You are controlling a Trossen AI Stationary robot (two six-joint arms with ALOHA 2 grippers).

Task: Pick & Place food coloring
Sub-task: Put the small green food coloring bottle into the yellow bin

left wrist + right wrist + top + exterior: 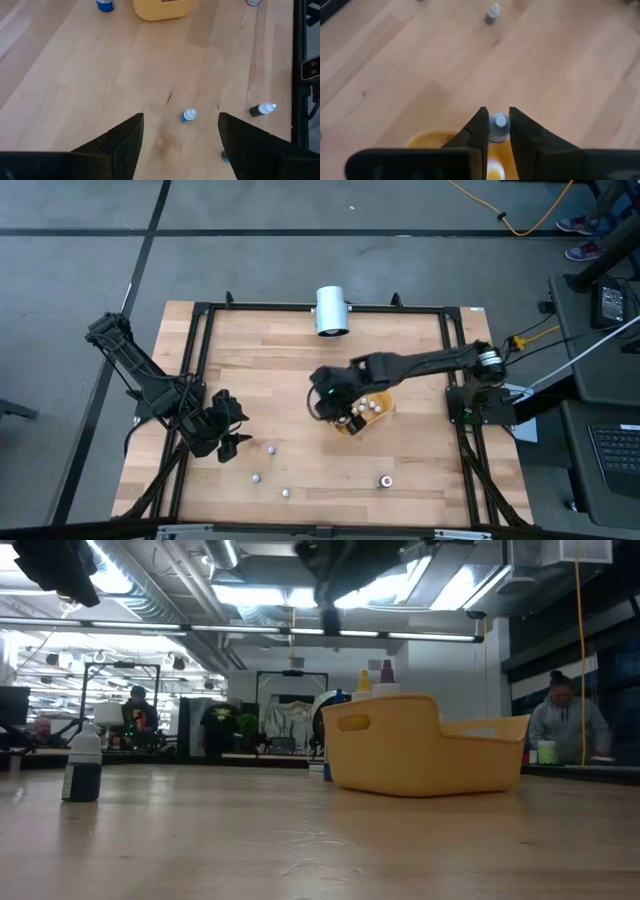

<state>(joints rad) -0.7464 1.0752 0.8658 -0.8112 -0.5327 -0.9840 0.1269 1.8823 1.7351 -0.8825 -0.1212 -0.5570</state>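
My right gripper will let go of the small food coloring bottle inside the yellow tray (357,399) beside the other small bottles.
My right gripper (498,126) hangs over the near-left end of the yellow tray (372,414), shut on one small food coloring bottle (498,124) with a pale cap. Other bottles stand upright in the tray (363,683). More food coloring bottles stand on the wood near the table's front: two blue ones, a dark one (262,109) and a red one (386,480). My left gripper (180,140) is open above the front left of the table, nothing between its fingers. My right gripper pinches the bottle between its two fingers, with the pale cap (499,121) showing between the fingertips. The fingers come from above, slanting down. The bottle is lifted clear, above the tray's rim (427,137).
A big white cylinder (332,311) lies at the far edge of the table. A black frame (200,360) runs around the wood. A blue bottle (105,5) stands beside the tray. People sit at benches in the room behind (565,725).
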